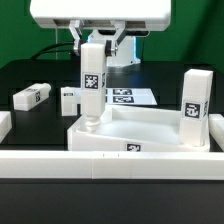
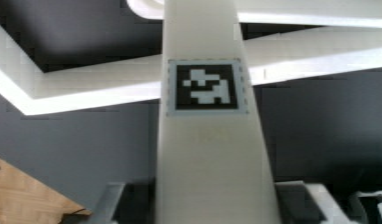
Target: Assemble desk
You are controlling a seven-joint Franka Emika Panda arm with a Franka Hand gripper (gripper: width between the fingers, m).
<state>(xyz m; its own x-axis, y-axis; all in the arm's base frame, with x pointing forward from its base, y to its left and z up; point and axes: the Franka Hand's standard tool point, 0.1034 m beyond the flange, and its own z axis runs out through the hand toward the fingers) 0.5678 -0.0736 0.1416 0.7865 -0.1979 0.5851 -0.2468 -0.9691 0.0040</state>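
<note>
My gripper is holding the white leg, now upright at the top's corner. It will let go of the leg standing upright on the desk top's corner (image 1: 87, 128) nearest the loose legs.
The desk top (image 1: 150, 122), a white rimmed tray with a tag on its front wall, lies in the middle of the black table. One white leg (image 1: 193, 105) stands upright on its corner at the exterior view's right. My gripper (image 1: 92, 42) is shut on the upper end of a second tagged leg (image 1: 91, 85), held upright with its foot at the top's front corner at the exterior view's left. In the wrist view this leg (image 2: 209, 120) runs away from my gripper (image 2: 214, 205) between both fingers (image 2: 135, 200), down toward the top's rim (image 2: 81, 90).
Two more white legs (image 1: 32, 96) (image 1: 68, 98) lie on the table at the exterior view's left. The marker board (image 1: 130, 97) lies behind the top. A long low white rail (image 1: 110, 165) runs along the front.
</note>
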